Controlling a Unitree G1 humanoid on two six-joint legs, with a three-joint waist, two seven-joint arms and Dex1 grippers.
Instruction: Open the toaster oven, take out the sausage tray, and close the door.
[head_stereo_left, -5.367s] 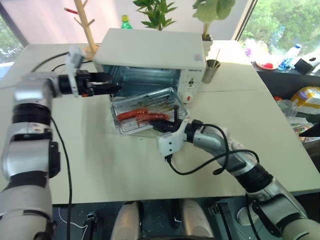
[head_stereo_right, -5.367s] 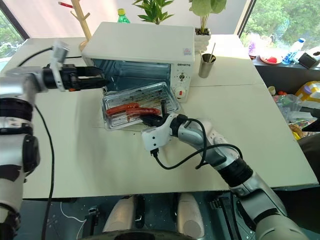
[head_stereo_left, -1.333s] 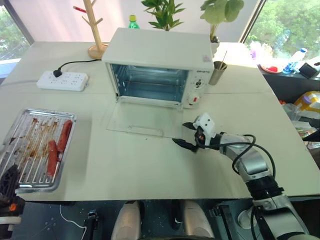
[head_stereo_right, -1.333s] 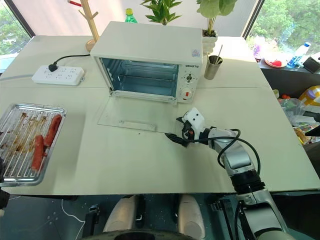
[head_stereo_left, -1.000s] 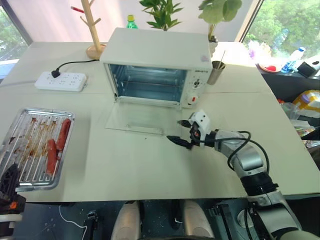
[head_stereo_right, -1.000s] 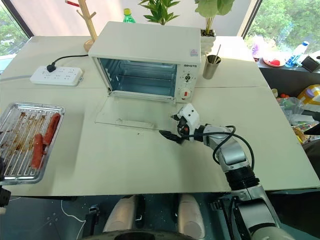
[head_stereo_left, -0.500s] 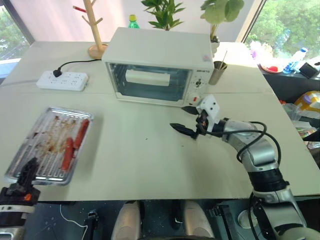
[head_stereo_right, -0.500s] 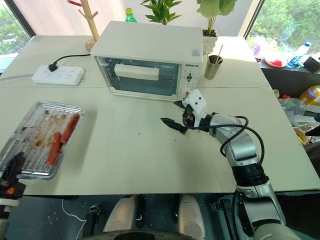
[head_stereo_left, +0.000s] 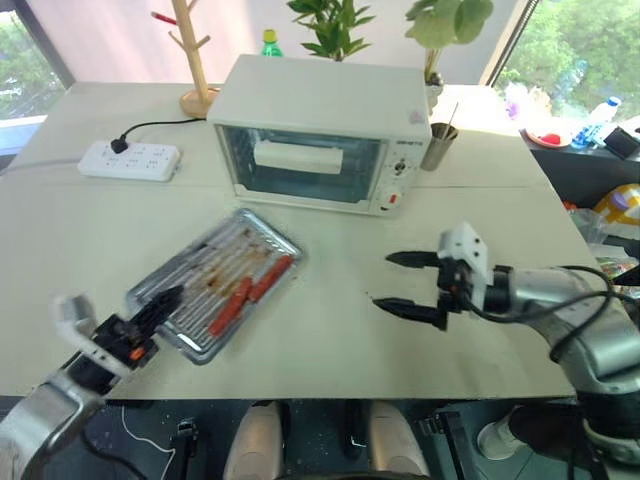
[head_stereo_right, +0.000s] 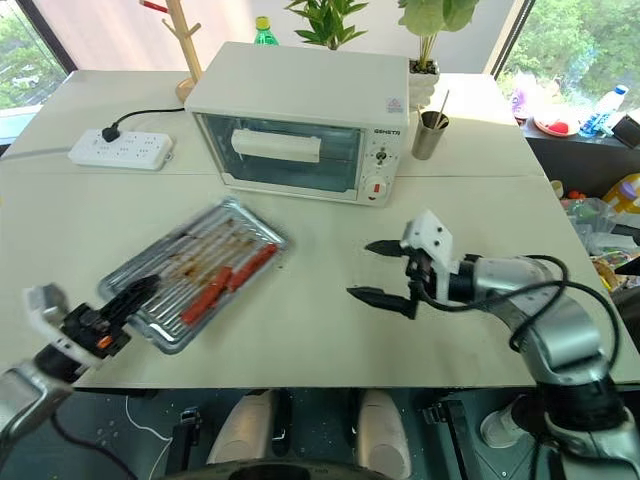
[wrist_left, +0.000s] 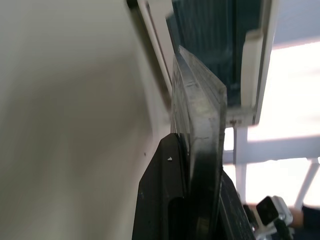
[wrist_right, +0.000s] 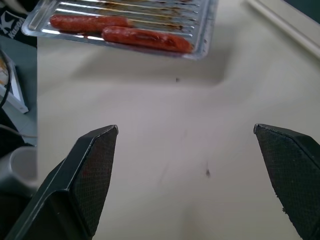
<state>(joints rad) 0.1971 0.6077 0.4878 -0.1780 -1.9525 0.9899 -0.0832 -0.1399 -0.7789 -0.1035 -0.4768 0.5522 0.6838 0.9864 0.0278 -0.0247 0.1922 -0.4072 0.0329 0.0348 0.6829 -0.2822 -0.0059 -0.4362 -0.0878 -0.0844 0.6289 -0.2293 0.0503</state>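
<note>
Next, I release the sausage tray with my left gripper on the bare table (head_stereo_left: 318, 290) between the toaster oven and the table's front edge.
The white toaster oven (head_stereo_left: 310, 120) stands at the back of the table with its glass door (head_stereo_left: 300, 165) shut and the bar handle (head_stereo_left: 297, 157) at the top. The silver sausage tray (head_stereo_left: 215, 285) with two red sausages (head_stereo_left: 245, 290) hangs slanted just above the table's front left. My left gripper (head_stereo_left: 158, 305) is shut on the tray's near corner; the left wrist view shows the tray (wrist_left: 200, 120) edge-on between its fingers (wrist_left: 165, 200). My right gripper (head_stereo_left: 385, 281) stands open and empty in front of the oven's right side, with the tray (wrist_right: 125, 20) ahead of its fingers (wrist_right: 95, 170).
A white power strip (head_stereo_left: 130, 160) with a black cord lies at the back left. A metal cup (head_stereo_left: 435, 145) stands right of the oven. A wooden rack (head_stereo_left: 195, 60), a green bottle (head_stereo_left: 268, 40) and plants sit behind. The table's front edge is near both grippers.
The oven door went from lying open to shut. My left gripper swung the tray from the far left toward the table's middle, turning it. My right gripper drew back from the oven, still open.
</note>
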